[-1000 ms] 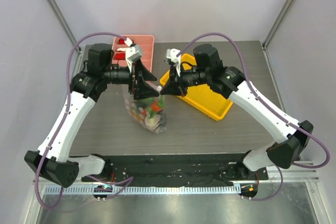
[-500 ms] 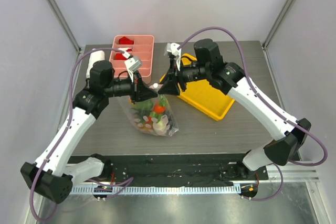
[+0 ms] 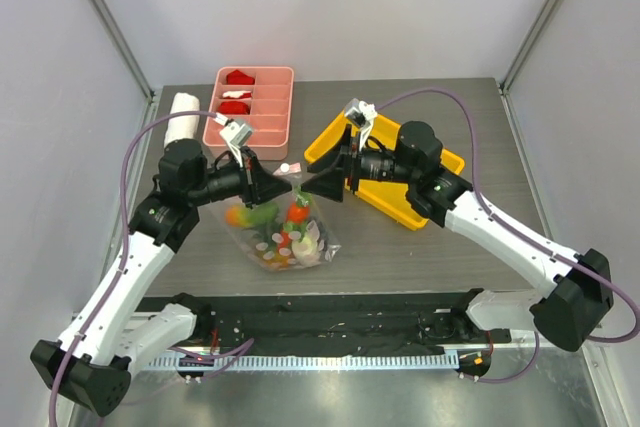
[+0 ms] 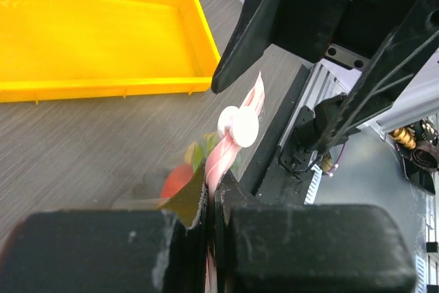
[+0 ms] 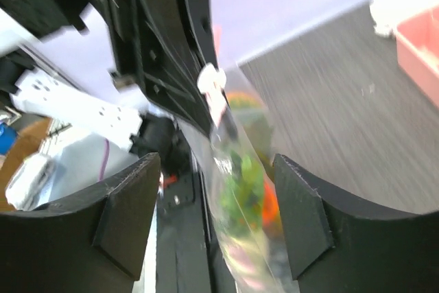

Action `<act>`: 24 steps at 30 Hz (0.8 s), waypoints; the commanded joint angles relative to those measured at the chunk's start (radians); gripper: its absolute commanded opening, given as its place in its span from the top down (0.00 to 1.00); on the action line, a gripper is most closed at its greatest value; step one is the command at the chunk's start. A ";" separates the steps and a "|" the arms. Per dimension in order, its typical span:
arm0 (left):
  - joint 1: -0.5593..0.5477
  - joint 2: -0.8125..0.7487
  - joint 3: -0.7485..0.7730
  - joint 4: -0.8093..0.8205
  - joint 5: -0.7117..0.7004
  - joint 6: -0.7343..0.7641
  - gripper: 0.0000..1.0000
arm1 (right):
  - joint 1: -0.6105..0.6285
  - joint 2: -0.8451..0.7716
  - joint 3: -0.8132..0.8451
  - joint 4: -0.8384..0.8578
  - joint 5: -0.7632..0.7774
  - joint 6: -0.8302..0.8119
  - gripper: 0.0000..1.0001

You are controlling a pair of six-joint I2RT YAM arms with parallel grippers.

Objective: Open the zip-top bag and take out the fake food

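The bag's zip is held by my left gripper short of the white slider, so that gripper should open and take the slider point(image 4: 239, 126) while my right gripper holds the zip's tip.
The zip-top bag point(image 3: 288, 237) hangs with its lower part on the table, and its pink zip strip point(image 4: 232, 143) runs up out of my left gripper point(image 4: 211, 200). That gripper point(image 3: 268, 185) is shut on the strip. A white slider point(image 4: 239, 125) sits on the strip just beyond the jaws. The fake food point(image 3: 280, 232), orange, green and yellow pieces, lies inside the bag. My right gripper point(image 3: 318, 185) faces the left one from the right and stands open. In the right wrist view the bag point(image 5: 240, 190) runs between its spread fingers point(image 5: 130, 204), touching neither.
A yellow tray point(image 3: 415, 209) lies right of the bag, under the right arm. A pink divided tray point(image 3: 262, 107) with red and white pieces stands at the back. A rolled white towel point(image 3: 184, 117) lies at the back left.
The left gripper shut on the bag's zip strip, then the right gripper let go and opened. Both grippers and the bag came lower and nearer, and the bag settled onto the table.
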 commanded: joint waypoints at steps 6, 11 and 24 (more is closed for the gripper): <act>0.002 -0.034 0.005 0.081 -0.005 -0.050 1.00 | 0.032 0.076 0.041 0.271 -0.012 0.123 0.51; 0.002 -0.043 0.000 0.084 0.012 -0.053 1.00 | 0.038 0.115 0.063 0.297 -0.012 0.138 0.61; 0.002 0.003 0.224 -0.096 -0.037 -0.117 0.48 | 0.038 0.110 0.143 0.070 -0.121 -0.022 0.99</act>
